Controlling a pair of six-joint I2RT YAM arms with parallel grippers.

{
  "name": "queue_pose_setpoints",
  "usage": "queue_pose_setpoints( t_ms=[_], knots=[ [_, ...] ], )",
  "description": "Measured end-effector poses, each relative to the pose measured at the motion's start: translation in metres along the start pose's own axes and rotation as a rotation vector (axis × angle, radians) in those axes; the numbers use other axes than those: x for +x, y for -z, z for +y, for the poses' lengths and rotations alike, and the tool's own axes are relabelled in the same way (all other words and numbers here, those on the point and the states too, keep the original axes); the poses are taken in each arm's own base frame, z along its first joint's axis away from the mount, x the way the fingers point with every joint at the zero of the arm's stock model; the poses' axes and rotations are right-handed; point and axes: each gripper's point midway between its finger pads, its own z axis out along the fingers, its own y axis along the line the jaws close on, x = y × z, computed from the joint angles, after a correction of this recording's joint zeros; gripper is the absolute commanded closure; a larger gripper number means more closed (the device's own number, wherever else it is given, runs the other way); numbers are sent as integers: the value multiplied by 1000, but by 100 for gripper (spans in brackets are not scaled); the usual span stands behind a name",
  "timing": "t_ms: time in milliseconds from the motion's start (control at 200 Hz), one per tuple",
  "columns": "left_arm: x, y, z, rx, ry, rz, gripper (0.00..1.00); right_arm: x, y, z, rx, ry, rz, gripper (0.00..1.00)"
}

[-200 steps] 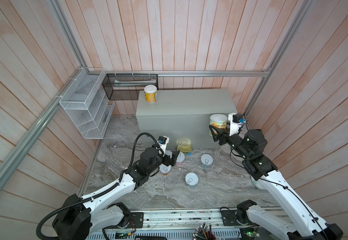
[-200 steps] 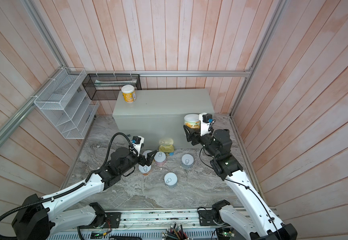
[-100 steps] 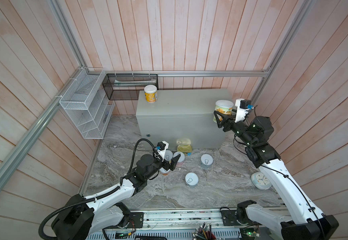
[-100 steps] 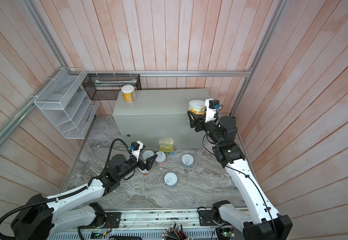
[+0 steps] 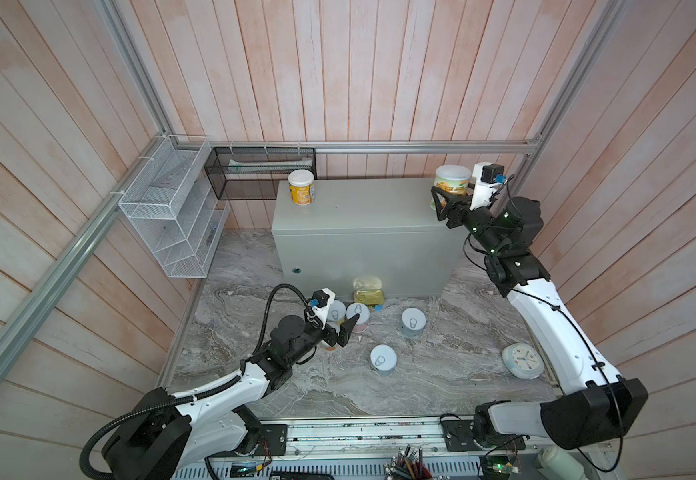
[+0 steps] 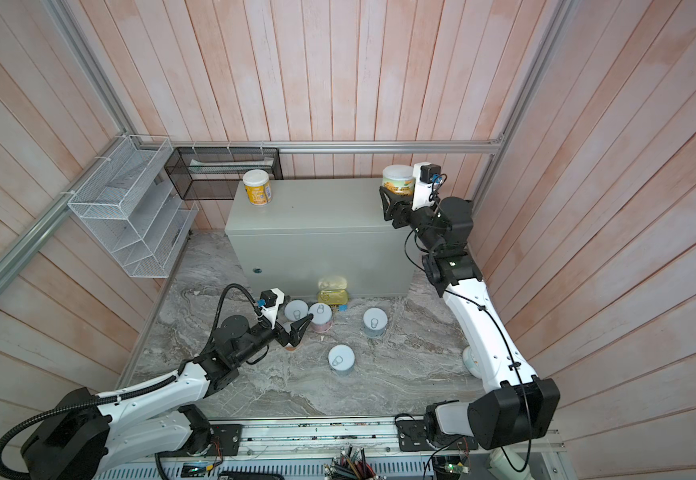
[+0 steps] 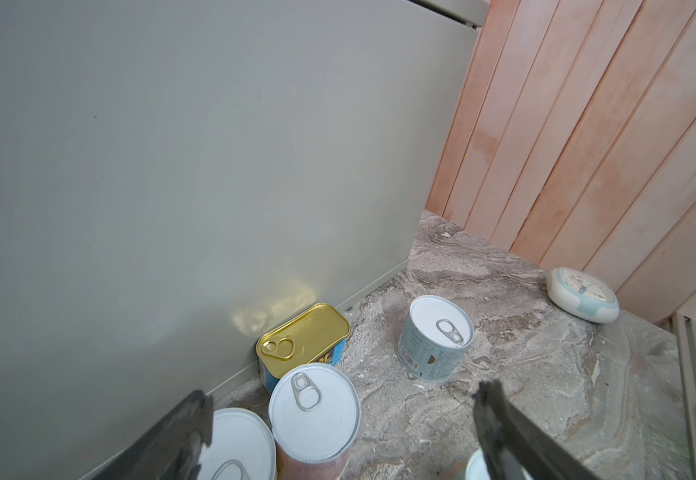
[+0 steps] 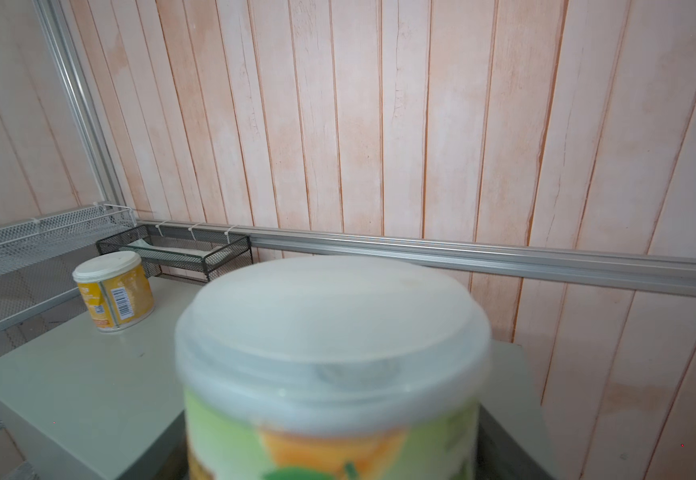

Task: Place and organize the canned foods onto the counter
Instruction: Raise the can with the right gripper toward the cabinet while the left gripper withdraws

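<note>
The robot's right gripper needs to set the green-and-orange labelled can down on the counter's back corner [image 5: 443,189], far across from the yellow can.
My right gripper [image 5: 449,196] [image 8: 334,451] is shut on a green-and-orange labelled can [image 5: 452,182] [image 6: 398,180] [image 8: 332,357] with a whitish lid, over the back right corner of the counter [image 5: 363,212]. Whether the can touches the top I cannot tell. A yellow can [image 5: 301,188] [image 8: 113,293] stands at the counter's back left. On the marble below, my left gripper [image 5: 340,332] [image 7: 344,399] hangs open beside a pink can [image 7: 313,411], a whitish-topped can [image 7: 238,444] and a gold-topped tin [image 7: 302,334]. Two pale blue cans [image 5: 413,322] [image 5: 383,359] stand apart.
A round clock [image 5: 523,360] [image 7: 583,301] lies on the marble by the right wall. A white wire rack [image 5: 172,216] and a black mesh basket [image 5: 261,172] hang at the back left. An orange-sided can [image 7: 474,467] sits under my left gripper's finger.
My right arm has lifted the green-and-orange can from in front of the counter's right side up over its back right corner. My left gripper sank slightly toward the front, still open.
</note>
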Motion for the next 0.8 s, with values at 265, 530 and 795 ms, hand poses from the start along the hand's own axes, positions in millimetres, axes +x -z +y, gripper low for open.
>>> queue_pose_setpoints(
  t_ms=[265,530,795],
  knots=[
    [3,-1,1,-2,1,7,0,32,-40,-32,72,46,41,39],
    [8,-3,1,-4,1,20,0,48,-53,-55,138,89,43,39],
    [16,-6,2,-7,3,44,0,56,-62,-92,206,87,26,39]
  ],
)
